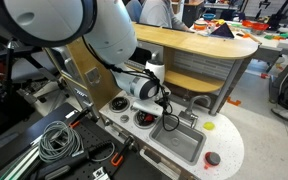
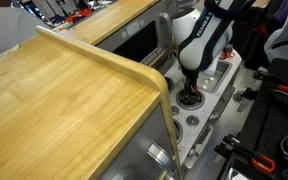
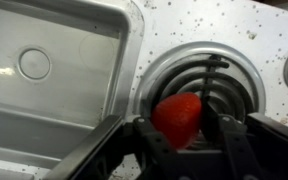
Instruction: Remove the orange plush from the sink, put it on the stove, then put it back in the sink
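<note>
My gripper needs to release the red toy strawberry, which hangs over a black burner now, on the bottom of the grey metal sink (image 1: 178,142) (image 3: 34,70), setting it free there near the round drain.
In the wrist view the red plush (image 3: 179,117), a red-orange soft lump, sits between my gripper's (image 3: 181,128) two dark fingers, which press on both its sides. It hangs just over a black burner (image 3: 224,72) of the stove, right beside the grey metal sink (image 3: 84,30), which holds nothing in the part shown. In both exterior views the gripper (image 1: 167,112) (image 2: 189,95) points down at the black stove burner next to the sink (image 1: 180,147). The plush shows between the gripper's fingers in these views.
A dark-red disc (image 1: 213,158) and a small yellow-green piece (image 1: 209,126) lie on the white top beside the sink. The grey faucet (image 1: 198,103) stands behind the basin. A wooden counter (image 1: 189,45) rises behind the toy kitchen. Cables (image 1: 56,140) lie beside it.
</note>
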`<state>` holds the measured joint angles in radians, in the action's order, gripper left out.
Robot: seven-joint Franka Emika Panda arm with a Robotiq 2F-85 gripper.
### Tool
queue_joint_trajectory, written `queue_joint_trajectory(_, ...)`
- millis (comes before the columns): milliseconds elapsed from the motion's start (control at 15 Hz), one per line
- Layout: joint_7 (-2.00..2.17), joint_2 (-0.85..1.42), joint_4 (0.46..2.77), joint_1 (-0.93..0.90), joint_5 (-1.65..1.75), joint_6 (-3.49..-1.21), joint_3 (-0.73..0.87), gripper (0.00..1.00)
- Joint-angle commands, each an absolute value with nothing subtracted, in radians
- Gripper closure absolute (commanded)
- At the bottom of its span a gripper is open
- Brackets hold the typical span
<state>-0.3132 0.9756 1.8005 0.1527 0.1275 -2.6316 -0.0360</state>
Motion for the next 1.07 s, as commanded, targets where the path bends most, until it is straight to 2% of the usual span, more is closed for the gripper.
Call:
queue_joint_trajectory(0, -0.308, 0.969, 1.78, 0.159, 0.134, -2.62, -0.001, 0.77)
queue_joint_trajectory(1000, -0.258, 1.066, 1.609, 0.228, 0.139, -2.576, 0.142, 0.77)
